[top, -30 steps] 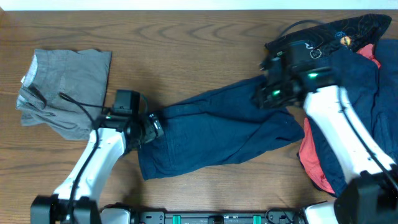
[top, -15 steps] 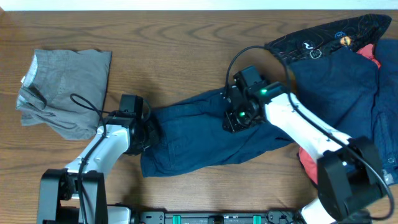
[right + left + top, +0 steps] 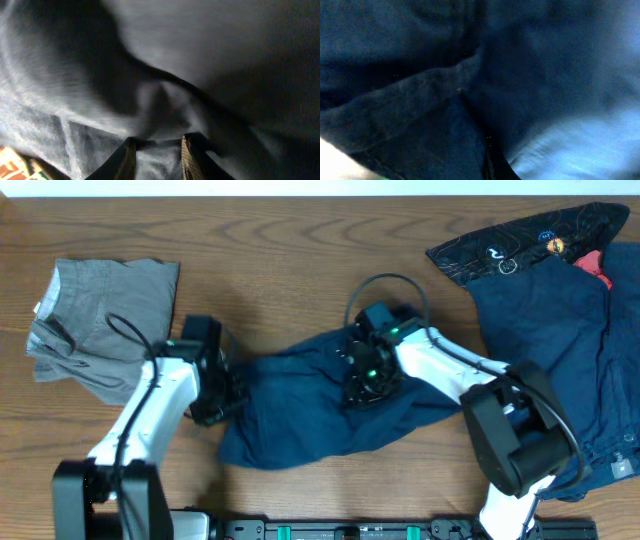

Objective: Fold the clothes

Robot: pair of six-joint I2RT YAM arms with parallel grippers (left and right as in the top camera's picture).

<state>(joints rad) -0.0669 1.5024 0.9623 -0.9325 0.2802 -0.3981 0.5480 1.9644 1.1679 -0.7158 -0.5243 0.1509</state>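
Note:
Next, my left gripper lets go of the navy blue trousers' end on the upper middle of the bunched cloth [image 3: 354,370].
The navy blue trousers [image 3: 300,415] lie bunched in the middle of the table. My left gripper [image 3: 228,395] sits at their left end, shut on the fabric. In the left wrist view navy cloth [image 3: 420,100] fills the frame and only a thin dark line of the closed gripper [image 3: 491,159] shows. My right gripper [image 3: 365,375] is over the trousers' upper middle, closed on a pinched fold of the cloth [image 3: 160,100]. A fold sits between its fingertips [image 3: 131,142], the gripper [image 3: 159,140] low in the right wrist view.
A grey garment [image 3: 105,315] lies folded at the far left. At the far right lie a black printed garment [image 3: 530,235], a red one [image 3: 592,265] and more navy cloth [image 3: 570,350]. The robot base runs along the front edge [image 3: 350,530].
My right gripper has moved left from the right-hand pile, coming down onto the trousers' middle. My left gripper has closed on the left end and shifted slightly.

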